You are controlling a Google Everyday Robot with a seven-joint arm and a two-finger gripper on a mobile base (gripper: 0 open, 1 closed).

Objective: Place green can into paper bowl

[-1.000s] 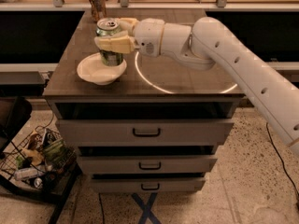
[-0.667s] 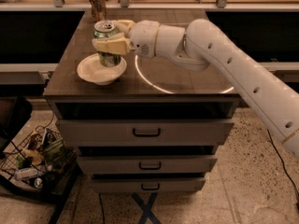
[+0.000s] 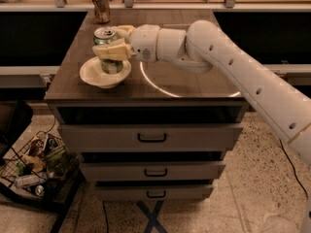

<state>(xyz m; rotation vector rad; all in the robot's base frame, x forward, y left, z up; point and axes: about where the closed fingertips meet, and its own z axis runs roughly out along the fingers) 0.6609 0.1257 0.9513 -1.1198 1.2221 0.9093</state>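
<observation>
Next, I set the green can down upright on the inside bottom of the paper bowl (image 3: 110,74), close to its middle, and let go of it.
The green can (image 3: 108,37), mottled green and white with a silver top, is held upright just above the cream-white paper bowl (image 3: 93,74) on the left part of the dark cabinet top. My gripper (image 3: 112,46) reaches in from the right on the white arm and is shut on the can's middle, one cream finger across its front and the other behind it.
An orange-brown can (image 3: 101,6) stands at the back left of the cabinet top (image 3: 194,81). A light ring is reflected on the top to the right of the bowl. Three drawers sit below. A wire basket of clutter (image 3: 36,171) stands on the floor at the left.
The gripper has lowered the green can a little, so its base is now closer to the bowl but still above it. The arm has shifted slightly left.
</observation>
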